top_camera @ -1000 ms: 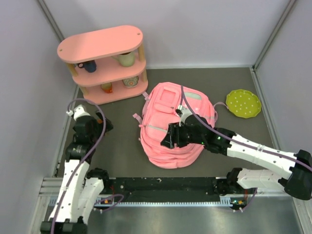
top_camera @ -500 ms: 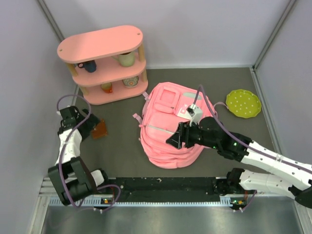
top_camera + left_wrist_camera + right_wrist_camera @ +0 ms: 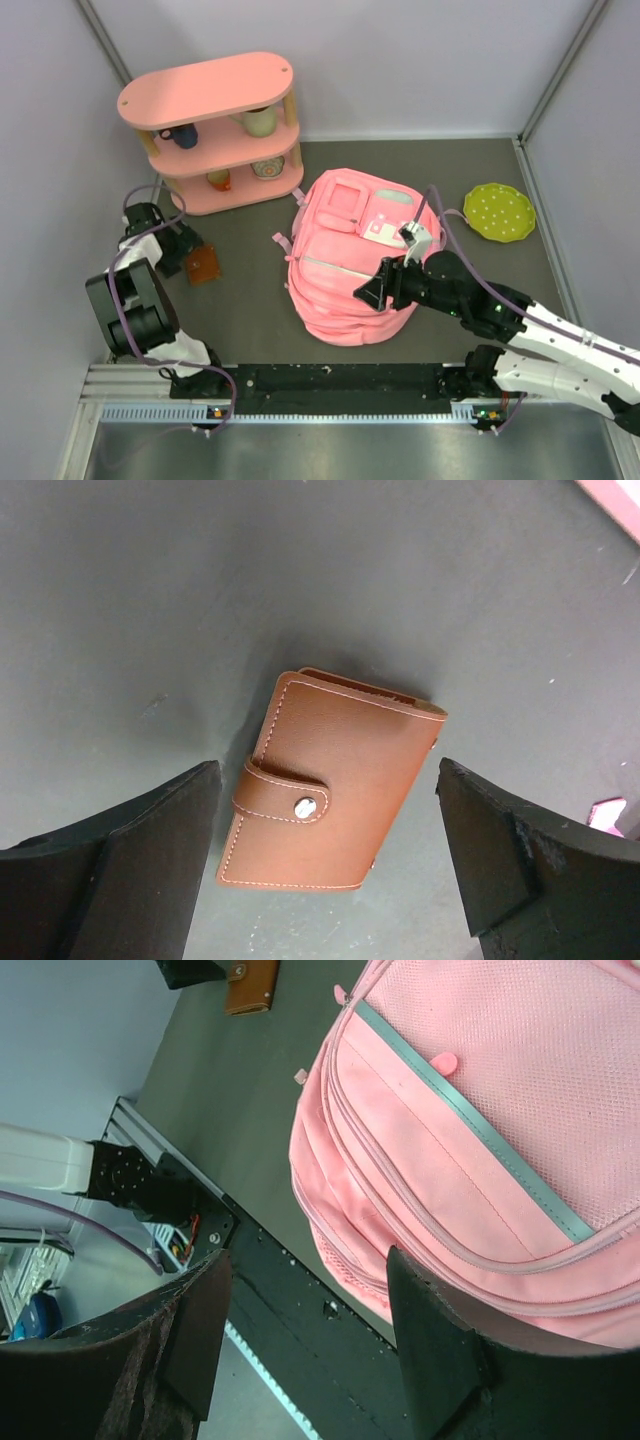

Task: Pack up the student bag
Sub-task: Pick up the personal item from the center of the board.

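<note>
I should close my left gripper on the snap strap's edge point(image 3: 190, 268) point(image 3: 242, 790) of the brown leather wallet, where the strap goes around the wallet's side.
The student bag point(image 3: 350, 260) is a large pink backpack lying flat mid-table, also filling the right wrist view point(image 3: 480, 1140). A brown leather snap wallet point(image 3: 202, 266) lies on the dark mat to its left. My left gripper point(image 3: 172, 250) hovers right over that wallet point(image 3: 335, 790). Its jaws point(image 3: 325, 865) stand open on either side of the wallet without touching it. My right gripper point(image 3: 372, 290) hangs above the bag's near front edge. It is open point(image 3: 315, 1330) with nothing between its fingers. The wallet point(image 3: 250, 985) shows at the top of the right wrist view.
A pink oval three-tier shelf point(image 3: 210, 130) with cups stands at the back left. A green dotted plate point(image 3: 499, 211) lies at the back right. Grey walls close both sides. A black rail point(image 3: 340, 380) runs along the near edge.
The left arm has folded down and leftward, uncovering the wallet and bringing its gripper over it. The right gripper has drawn back slightly rightward over the bag.
</note>
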